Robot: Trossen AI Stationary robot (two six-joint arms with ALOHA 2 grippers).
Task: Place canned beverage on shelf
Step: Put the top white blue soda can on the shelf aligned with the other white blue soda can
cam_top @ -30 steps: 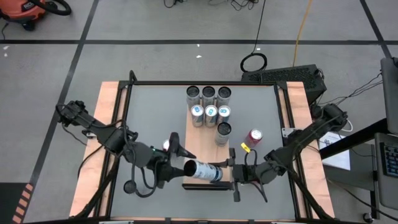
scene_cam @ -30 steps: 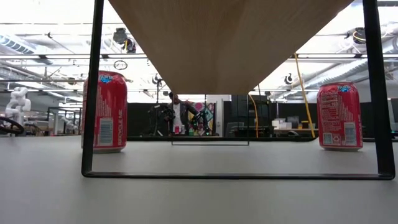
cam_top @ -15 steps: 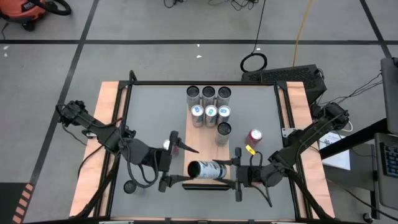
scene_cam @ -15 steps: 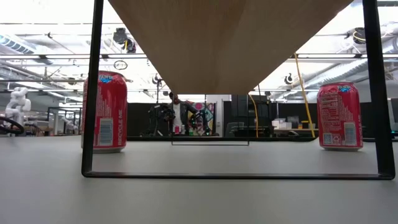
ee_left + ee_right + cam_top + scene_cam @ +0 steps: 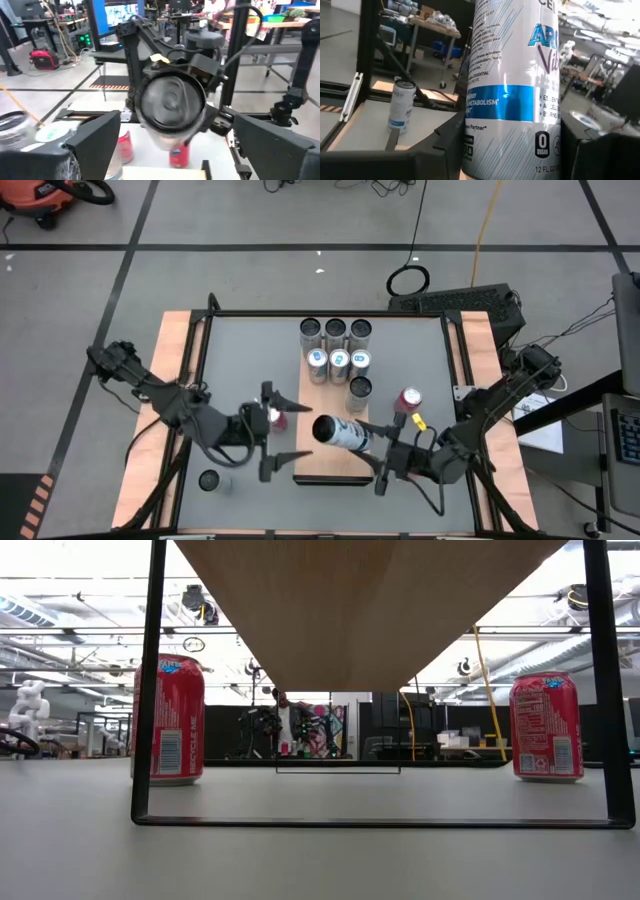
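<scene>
The robot's right gripper holds the bottom end of the white and blue can, so next the left gripper takes the can's lid end (image 5: pixel 325 429) before standing it on the shelf.
A white and blue can (image 5: pixel 340 433) hangs over the shelf (image 5: pixel 322 466), a light-brown board on a dark frame whose underside (image 5: pixel 360 610) fills the top of the low view. My right gripper (image 5: pixel 368 452) is shut on this can. My left gripper (image 5: pixel 303 430) stands open just left of it, its fingers (image 5: pixel 92 142) on either side of the can's lid (image 5: pixel 172 100) and apart from it. Two red cans (image 5: pixel 168 720) (image 5: pixel 545 727) stand upright on the tabletop. My right gripper pinches the can's lower body (image 5: pixel 510 145) between its two fingers (image 5: pixel 445 145), which lie along the can's length and come in about level from the table's right. The can is lifted clear above the shelf, lying nearly on its side with its lid toward my left gripper.
Several silver cans (image 5: pixel 335 350) stand grouped on the far part of the shelf. One red can (image 5: pixel 408 400) stands right of the shelf, another (image 5: pixel 277 416) beside my left gripper. A small can (image 5: pixel 208 480) stands near the front left.
My left gripper has opened, let go of the white can, rolled and drawn back a little toward the table's left. My right gripper, still shut on the can, has carried it slightly toward the far edge and turned it.
</scene>
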